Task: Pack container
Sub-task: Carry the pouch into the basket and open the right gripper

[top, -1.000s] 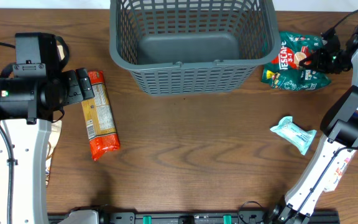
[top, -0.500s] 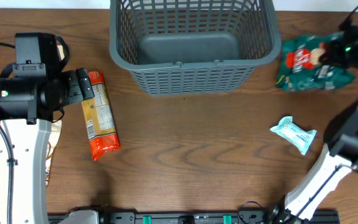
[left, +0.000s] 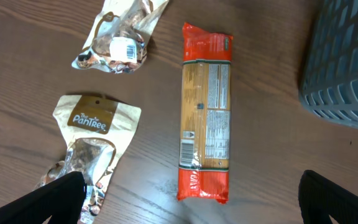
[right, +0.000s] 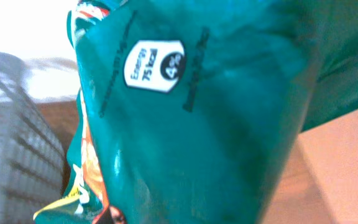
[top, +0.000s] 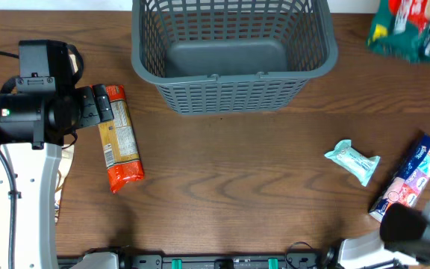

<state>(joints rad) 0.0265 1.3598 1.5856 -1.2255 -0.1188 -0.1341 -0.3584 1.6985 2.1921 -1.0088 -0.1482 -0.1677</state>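
My right gripper has the green coffee packet to place, now in the air beside the basket. It will let go of the packet on the bottom of the basket, close to the middle of the basket's front side point(top: 237, 57).
The container, a dark grey slotted basket point(top: 234, 88), stands empty at the back middle; its wall also shows in the left wrist view point(left: 347, 68) and the right wrist view point(right: 11, 137). My right gripper holds a green coffee packet point(top: 407, 26) in the air to the right of the basket. The packet fills the right wrist view point(right: 204, 124) and hides the fingers. My left gripper point(left: 191, 199) is open and empty above an orange pasta packet point(left: 206, 112), which lies flat on the table left of the basket point(top: 118, 138).
A light blue packet point(top: 353, 161) and a blue-and-white box point(top: 413, 178) lie at the right. A tan PanTree pouch point(left: 95, 121) and a clear foil pouch point(left: 120, 40) lie left of the pasta. The right arm's base point(top: 416, 232) is at the front right.
The right gripper has lifted the green packet off the table, up and toward the back right, uncovering the blue-and-white box. The left arm has not moved.
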